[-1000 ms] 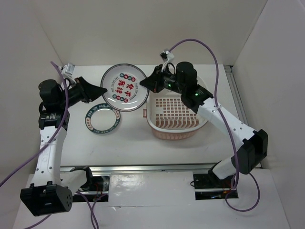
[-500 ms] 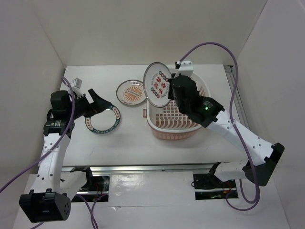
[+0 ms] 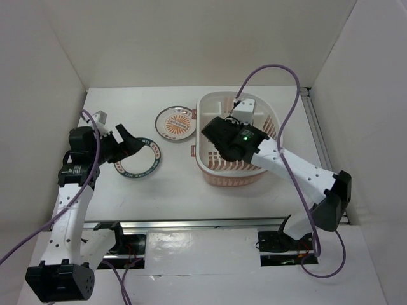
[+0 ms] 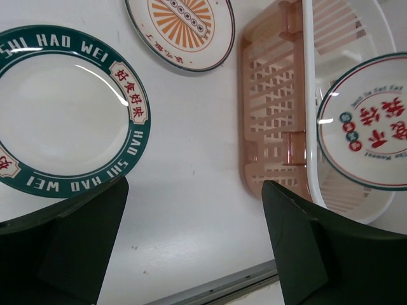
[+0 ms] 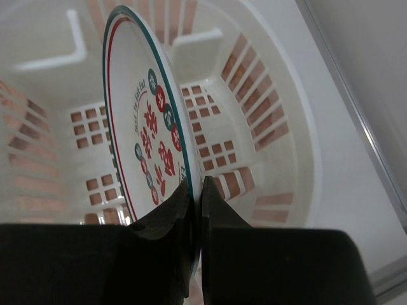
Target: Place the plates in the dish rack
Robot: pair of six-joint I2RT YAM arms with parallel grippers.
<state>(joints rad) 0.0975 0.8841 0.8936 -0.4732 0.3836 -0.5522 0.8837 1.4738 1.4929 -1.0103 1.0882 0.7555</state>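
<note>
Next, my right gripper should lower the red-motif plate and then let go of it standing upright on the bottom of the dish rack, toward the orange sunburst plate's side (image 3: pixel 222 141) (image 5: pixel 152 181). The red-motif plate is still held well above the bottom of the rack, so it's too early to let go.
My right gripper (image 5: pixel 196 184) is shut on the rim of the red-motif plate (image 5: pixel 149 127) and holds it on edge, well above the bottom of the dish rack (image 5: pixel 267 101). In the top view the right gripper (image 3: pixel 211 136) is over the middle of the dish rack (image 3: pixel 267 121). The left wrist view shows that plate (image 4: pixel 375 121) inside the rack (image 4: pixel 273 114). The teal lettered plate (image 3: pixel 137 159) and the orange sunburst plate (image 3: pixel 177 122) lie flat on the table. My left gripper (image 3: pixel 132 145) is open and empty, above the teal plate's near edge (image 4: pixel 63 114).
The orange plate (image 4: pixel 181 28) lies just left of the rack, close to its wall. White walls close in the table on the left, back and right. A metal rail (image 3: pixel 191 222) runs along the table's front edge.
My right gripper has carried the red-motif plate from over the table to upright at the rack's left rim, then down into the rack. My left gripper has shifted slightly toward the teal plate.
</note>
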